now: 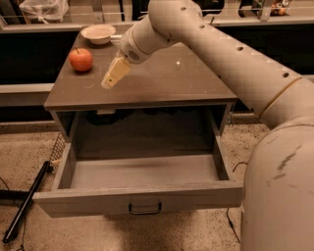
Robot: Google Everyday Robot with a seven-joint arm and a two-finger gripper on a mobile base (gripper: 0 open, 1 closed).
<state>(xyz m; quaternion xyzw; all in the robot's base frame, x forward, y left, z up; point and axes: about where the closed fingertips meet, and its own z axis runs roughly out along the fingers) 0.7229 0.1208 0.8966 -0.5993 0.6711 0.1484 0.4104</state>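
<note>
My gripper closes next on the red apple's middle [81, 61], before the white bowl.
My gripper [110, 78] hangs just above the brown top of the drawer cabinet [162, 81], near its left front part, and it slants down to the left. Nothing shows in it. A red apple [81, 59] stands on the top to the gripper's left, a short way off and nearest to it. Behind the apple, at the back edge, is a white bowl [98, 33]. Below the top, the cabinet's drawer [142, 196] is pulled out and holds nothing that I can see.
My pale arm [235, 63] crosses the cabinet's right side from the lower right. A black rod [27, 201] lies on the speckled floor to the left of the drawer. A dark counter runs behind, with a plastic bag [41, 10] at the far left.
</note>
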